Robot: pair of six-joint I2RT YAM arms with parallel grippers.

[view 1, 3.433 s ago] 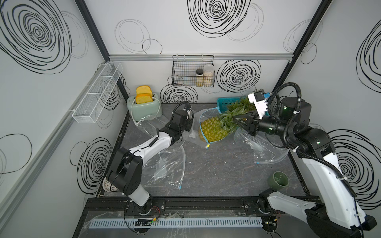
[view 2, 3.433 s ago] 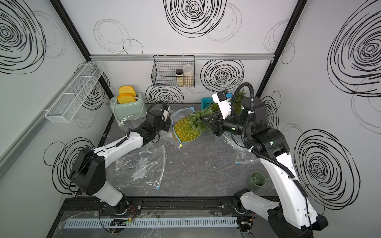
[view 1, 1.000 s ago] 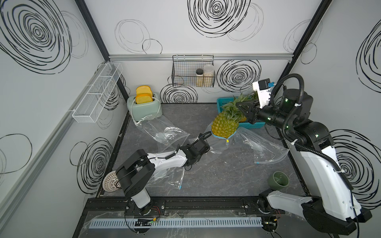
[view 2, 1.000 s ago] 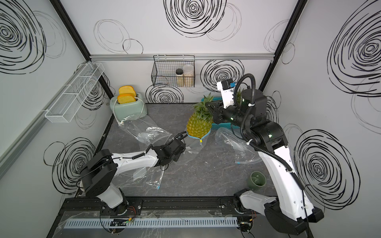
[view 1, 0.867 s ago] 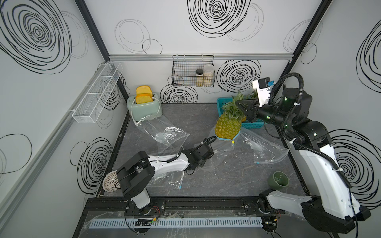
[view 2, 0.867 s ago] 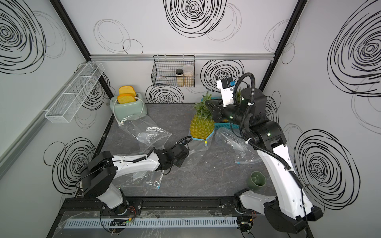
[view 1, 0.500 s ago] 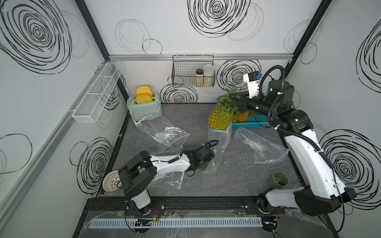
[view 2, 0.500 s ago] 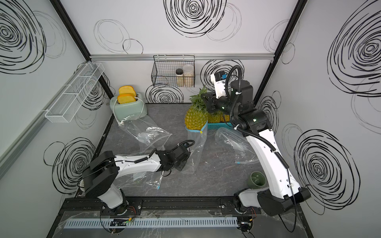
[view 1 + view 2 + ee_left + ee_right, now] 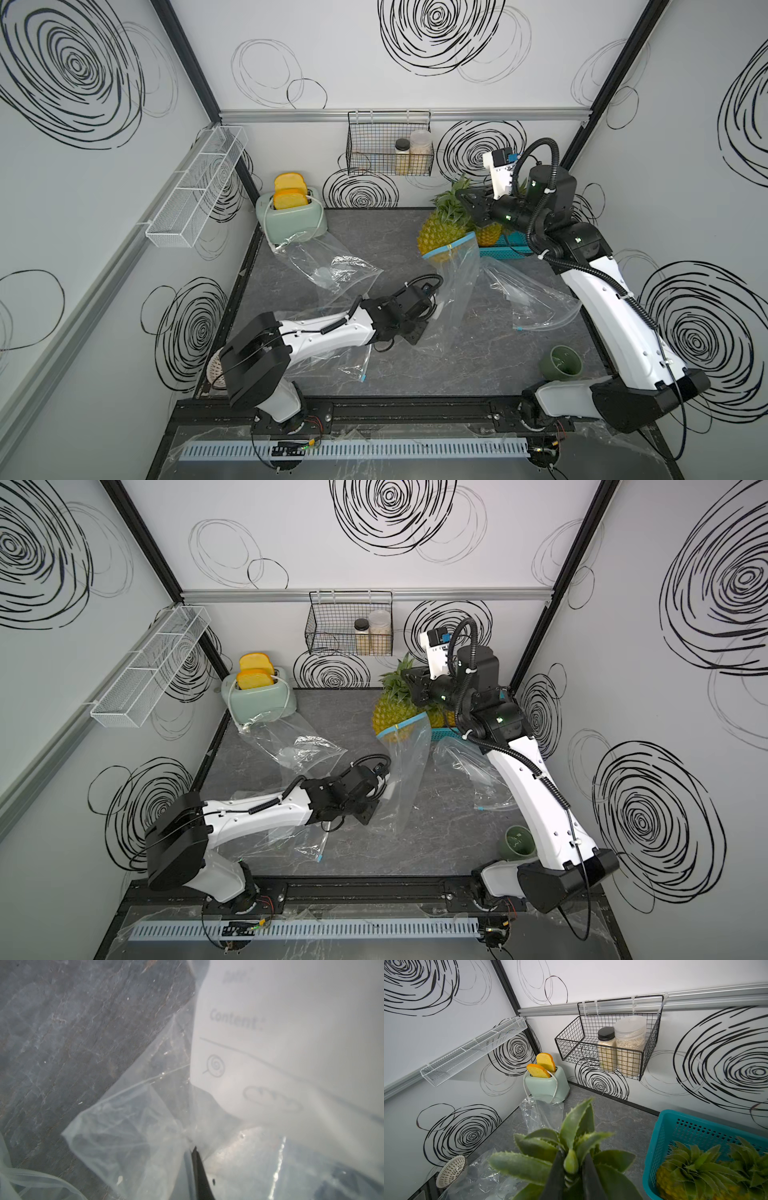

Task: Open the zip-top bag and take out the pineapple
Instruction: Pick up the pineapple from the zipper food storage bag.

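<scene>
My left gripper is going to let go of the zip-top bag, which hangs below the pineapple now, on the grey table (image 9: 417,296) between the other clear bags.
The pineapple (image 9: 440,232) (image 9: 390,715) hangs upright above the back right of the table. My right gripper (image 9: 467,199) (image 9: 413,679) (image 9: 572,1165) is shut on its green crown leaves (image 9: 577,1122). The clear zip-top bag (image 9: 455,286) (image 9: 405,779) has slipped off the fruit, its blue zip mouth (image 9: 449,247) now flat in front of the fruit's lower part. My left gripper (image 9: 430,309) (image 9: 380,789) (image 9: 192,1151) is low over the table, shut on the bag's bunched bottom corner (image 9: 128,1130). The bag's white label (image 9: 270,1032) fills much of the left wrist view.
A teal basket (image 9: 511,245) (image 9: 675,1132) with more pineapples stands behind the held fruit. Other clear bags (image 9: 332,266) (image 9: 532,299) lie on the table. A mint toaster (image 9: 291,214), a wall wire basket (image 9: 388,151) and a green cup (image 9: 561,363) are also here.
My right gripper has moved the pineapple toward the back, and the bag has come off it. My left gripper has moved down and toward the front right, still holding the bag's corner.
</scene>
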